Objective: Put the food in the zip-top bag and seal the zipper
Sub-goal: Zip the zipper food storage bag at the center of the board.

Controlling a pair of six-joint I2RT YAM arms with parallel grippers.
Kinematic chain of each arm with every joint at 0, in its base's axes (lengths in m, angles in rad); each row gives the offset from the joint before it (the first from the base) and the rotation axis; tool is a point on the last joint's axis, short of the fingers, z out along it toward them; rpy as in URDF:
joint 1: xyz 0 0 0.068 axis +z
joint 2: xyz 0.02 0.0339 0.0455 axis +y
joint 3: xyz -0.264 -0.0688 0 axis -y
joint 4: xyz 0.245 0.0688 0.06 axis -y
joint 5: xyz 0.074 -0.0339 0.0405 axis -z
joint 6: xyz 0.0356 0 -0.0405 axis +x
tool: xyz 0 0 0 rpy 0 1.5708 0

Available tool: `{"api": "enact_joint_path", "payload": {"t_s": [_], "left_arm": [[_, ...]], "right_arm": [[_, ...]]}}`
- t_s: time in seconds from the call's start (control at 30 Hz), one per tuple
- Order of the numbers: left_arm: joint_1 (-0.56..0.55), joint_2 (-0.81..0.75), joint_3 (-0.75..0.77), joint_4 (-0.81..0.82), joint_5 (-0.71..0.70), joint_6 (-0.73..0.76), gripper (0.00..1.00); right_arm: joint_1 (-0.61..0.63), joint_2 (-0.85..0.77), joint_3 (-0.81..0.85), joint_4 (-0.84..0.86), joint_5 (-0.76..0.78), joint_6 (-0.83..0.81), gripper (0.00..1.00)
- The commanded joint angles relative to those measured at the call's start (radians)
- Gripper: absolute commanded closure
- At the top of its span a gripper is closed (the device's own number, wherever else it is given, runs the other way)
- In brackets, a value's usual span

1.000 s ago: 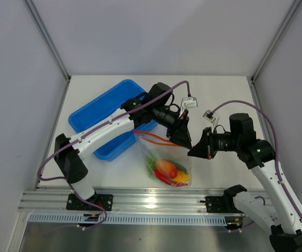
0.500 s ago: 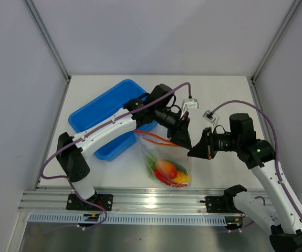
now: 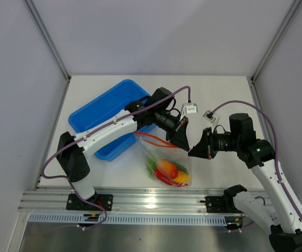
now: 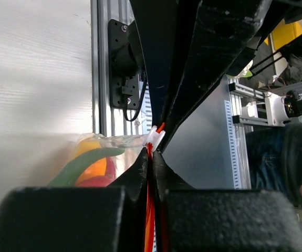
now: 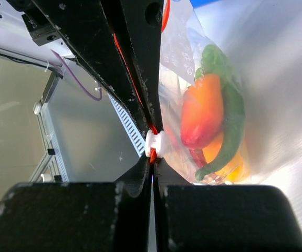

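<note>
The slider sits tilted beyond my left fingers, which pinch the zipper behind it, so they should open and close on the slider itself [image 4: 155, 137].
The zip-top bag [image 3: 167, 157] hangs upright between my two grippers, above the table. Inside lies the food [image 3: 166, 169]: a red-orange fruit [image 5: 202, 110], a green pepper [image 5: 229, 126], a yellow-orange piece and a red chili. The zipper [image 3: 152, 137] runs red-orange along the bag's mouth, with a white slider [image 5: 154, 144] near its right end. My left gripper [image 4: 151, 155] is shut on the zipper just behind the slider [image 4: 154, 137]. Facing it tip to tip, my right gripper [image 5: 152, 160] is shut on the zipper's end on the other side of the slider.
A blue tray [image 3: 95, 113] sits on the white table behind and left of the bag, under the left arm. An aluminium rail [image 3: 151, 199] runs along the table's near edge. Grey walls enclose the table on three sides.
My left gripper has closed on the zipper strip; it stood open half a second ago. The bag and the right gripper have held still.
</note>
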Motion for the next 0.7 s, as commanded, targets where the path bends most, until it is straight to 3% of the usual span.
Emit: {"api": "enact_joint_path", "payload": {"t_s": [0.0, 0.13, 0.23, 0.37, 0.67], "left_arm": [[0.005, -0.028, -0.015, 0.049, 0.023, -0.015, 0.99], [0.005, -0.030, -0.020, 0.069, 0.035, -0.033, 0.97], [0.005, -0.041, -0.024, 0.089, 0.041, -0.039, 0.73], [0.005, -0.042, -0.014, 0.106, 0.044, -0.045, 0.64], [0.006, -0.041, -0.006, 0.127, 0.052, -0.064, 0.65]], "right_arm": [[-0.001, -0.003, 0.038, 0.013, -0.028, -0.007, 1.00], [-0.003, -0.002, 0.038, 0.012, -0.034, -0.010, 1.00], [-0.003, -0.003, 0.038, 0.013, -0.040, -0.010, 1.00], [-0.003, -0.002, 0.035, 0.016, -0.049, -0.010, 1.00], [-0.003, -0.011, 0.031, 0.013, -0.051, -0.010, 1.00]]}}
